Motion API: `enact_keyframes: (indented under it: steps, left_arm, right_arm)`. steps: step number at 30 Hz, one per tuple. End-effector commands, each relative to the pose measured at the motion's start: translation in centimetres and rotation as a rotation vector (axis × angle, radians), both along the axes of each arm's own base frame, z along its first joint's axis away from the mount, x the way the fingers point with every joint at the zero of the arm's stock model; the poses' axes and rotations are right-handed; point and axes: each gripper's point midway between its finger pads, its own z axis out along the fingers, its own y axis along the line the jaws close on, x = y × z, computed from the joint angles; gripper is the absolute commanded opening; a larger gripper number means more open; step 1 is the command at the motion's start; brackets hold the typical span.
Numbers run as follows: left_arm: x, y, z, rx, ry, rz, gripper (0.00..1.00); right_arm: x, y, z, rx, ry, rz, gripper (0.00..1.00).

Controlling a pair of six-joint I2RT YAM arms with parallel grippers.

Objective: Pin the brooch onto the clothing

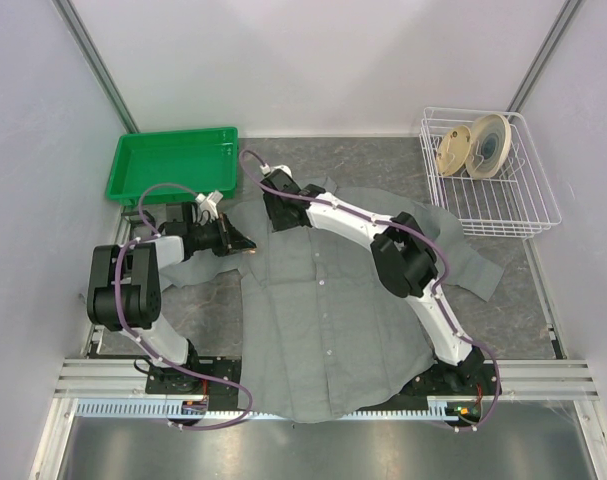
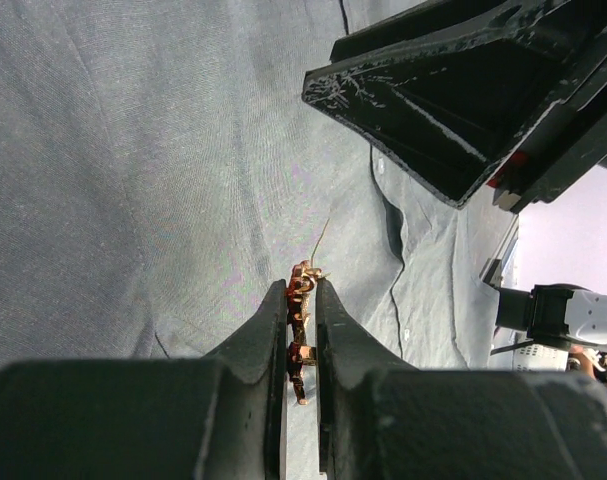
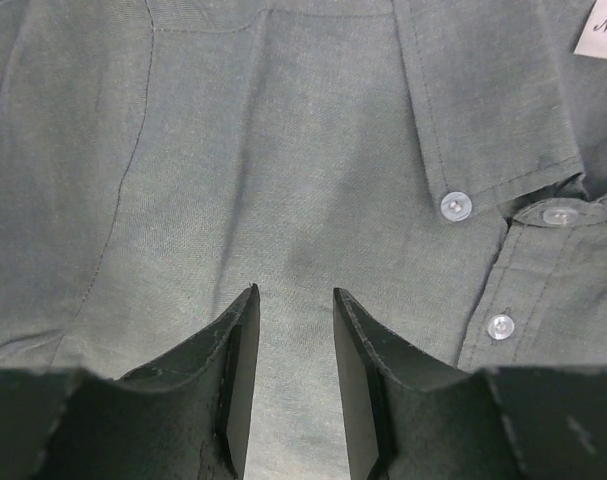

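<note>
My right gripper should pinch up a fold [image 3: 295, 290] beside the collar before my left gripper moves forward, because the shirt lies flat ahead of the brooch's pin.
The grey shirt [image 1: 333, 310] lies flat on the table, collar at the far side. My left gripper [image 2: 303, 285] is shut on the orange-red brooch [image 2: 301, 310], held edge-on between the fingers with its thin pin sticking out ahead, just above the shirt's left shoulder [image 2: 163, 180]. In the top view the left gripper [image 1: 245, 243] sits at the shirt's left shoulder edge. My right gripper [image 3: 295, 292] is open and empty, its fingertips just above the shirt fabric [image 3: 283, 180] left of the collar buttons [image 3: 455, 206]. In the top view the right gripper [image 1: 276, 212] is close to the left one.
A green tray [image 1: 173, 165] stands at the back left, just behind the left gripper. A white wire basket [image 1: 488, 185] holding plates stands at the back right. The right gripper's black fingers [image 2: 453, 100] show close ahead in the left wrist view.
</note>
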Motion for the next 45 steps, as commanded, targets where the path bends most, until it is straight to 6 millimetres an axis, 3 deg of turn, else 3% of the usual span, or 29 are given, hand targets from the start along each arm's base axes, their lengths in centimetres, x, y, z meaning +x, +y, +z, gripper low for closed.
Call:
enact_keyframes:
  steps: [1,5,11,14,15,18,25,26,27,28,32,39,45]
  left_arm:
    - [1.3,0.1,0.9,-0.009,-0.056,-0.009,0.02]
    - [1.5,0.0,1.0,-0.011,-0.063,-0.005,0.02]
    - [1.5,0.1,0.9,-0.004,-0.063,0.003,0.02]
    - [1.4,0.1,0.8,-0.001,-0.062,0.003,0.02]
    - [1.3,0.1,0.8,0.0,-0.063,0.0,0.02]
    - [1.3,0.1,0.7,0.004,-0.062,-0.005,0.02]
    - [1.6,-0.1,0.4,-0.014,-0.046,-0.021,0.02]
    - [1.6,-0.1,0.4,-0.014,-0.047,-0.02,0.02]
    - [1.6,-0.1,0.4,-0.017,-0.047,-0.021,0.02]
    - [1.6,-0.1,0.4,-0.02,-0.046,-0.02,0.02]
    - [1.6,-0.2,0.5,-0.021,-0.05,-0.02,0.02]
    - [1.7,-0.1,0.3,-0.013,-0.048,-0.017,0.02]
    - [1.6,0.0,0.0,-0.007,-0.039,-0.015,0.02]
  right_arm:
    - [-1.0,0.5,-1.2,-0.025,0.007,-0.028,0.43]
    - [-1.6,0.1,-2.2,-0.074,-0.001,-0.055,0.42]
    - [-1.7,-1.4,-5.4,-0.154,0.017,-0.095,0.35]
    - [-2.0,-1.6,-6.4,-0.169,0.038,-0.089,0.24]
    - [-2.1,-1.5,-6.5,-0.165,0.044,-0.088,0.13]
    - [-1.9,-1.3,-5.8,-0.149,0.039,-0.077,0.0]
    - [-0.4,0.7,-0.7,-0.032,-0.018,-0.018,0.0]
    - [-0.3,0.8,-0.2,-0.033,-0.031,-0.008,0.06]
    - [0.1,0.7,0.6,-0.032,-0.049,-0.016,0.25]
    - [0.5,0.6,1.2,-0.027,-0.065,-0.025,0.32]
    - [1.7,0.1,2.5,-0.004,-0.099,-0.061,0.33]
    - [1.7,-0.4,-0.8,-0.046,-0.057,-0.071,0.35]
    - [1.6,0.0,-2.2,-0.032,-0.024,-0.074,0.41]
